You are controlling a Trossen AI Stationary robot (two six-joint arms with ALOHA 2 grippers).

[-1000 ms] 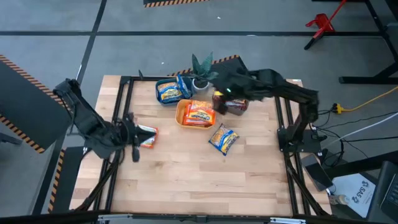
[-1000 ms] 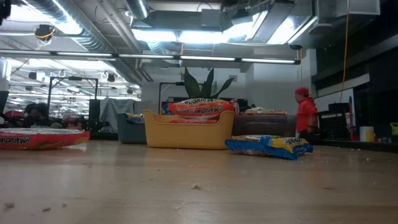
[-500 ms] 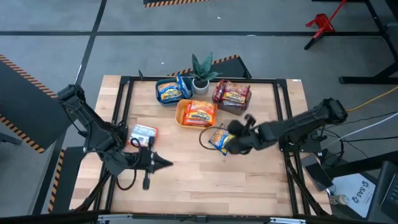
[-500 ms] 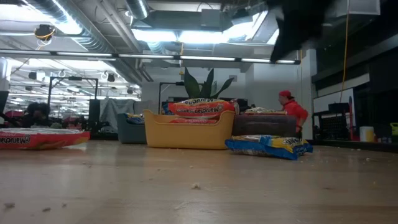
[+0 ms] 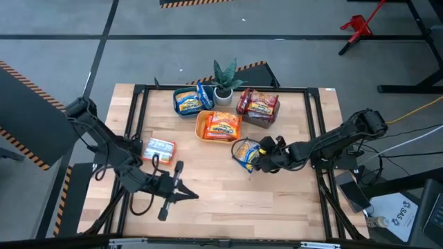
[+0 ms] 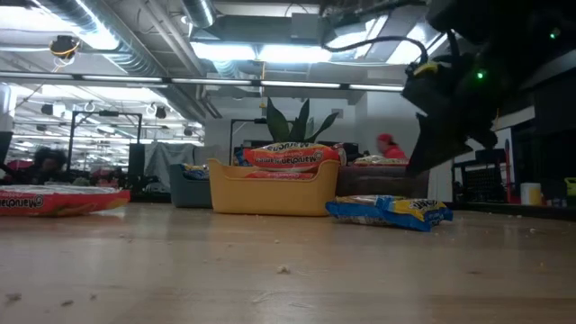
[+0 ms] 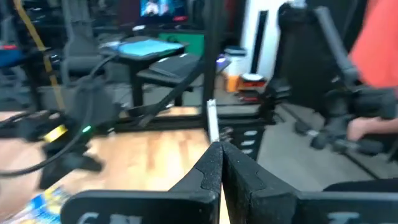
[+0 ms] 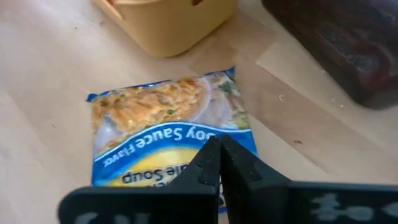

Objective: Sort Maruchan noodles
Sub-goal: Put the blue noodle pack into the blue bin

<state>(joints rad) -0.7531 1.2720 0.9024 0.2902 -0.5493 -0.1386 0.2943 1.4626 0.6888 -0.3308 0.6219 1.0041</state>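
The yellow-and-blue packet lies on the bare wood before the orange bin [image 5: 222, 175] [image 8: 25, 134]; my right gripper will move aside next, and my left gripper will come in to the packet.
A yellow-and-blue noodle packet [image 5: 246, 153] lies flat on the wooden table [image 5: 221, 207], near the orange bin [image 5: 217, 127]. My right gripper [image 5: 258, 161] hovers shut just above this packet's near-right end [image 8: 168, 127], slanting down; in the low view it hangs clear of the packet [image 6: 387, 210]. A red-and-white packet [image 5: 159, 148] lies flat at the table's left. My left gripper [image 5: 193, 196] is shut and level near the front left, away from both packets, pointing toward the table's right [image 7: 219, 163].
At the back stand a teal bin [image 5: 189, 101] with yellow-and-blue packets, the orange bin with orange packets, a dark bin [image 5: 259, 107] with red packets, and a potted plant [image 5: 223, 77]. A person in red [image 6: 391, 148] shows in the room behind. Bare wood lies along the front edge.
My right gripper has swung down from above the bins toward the near edge and now hangs low over the yellow-and-blue packet. My left gripper has left the red-and-white packet, gone toward the near edge and the right, and turned level. Both packets lie as before.
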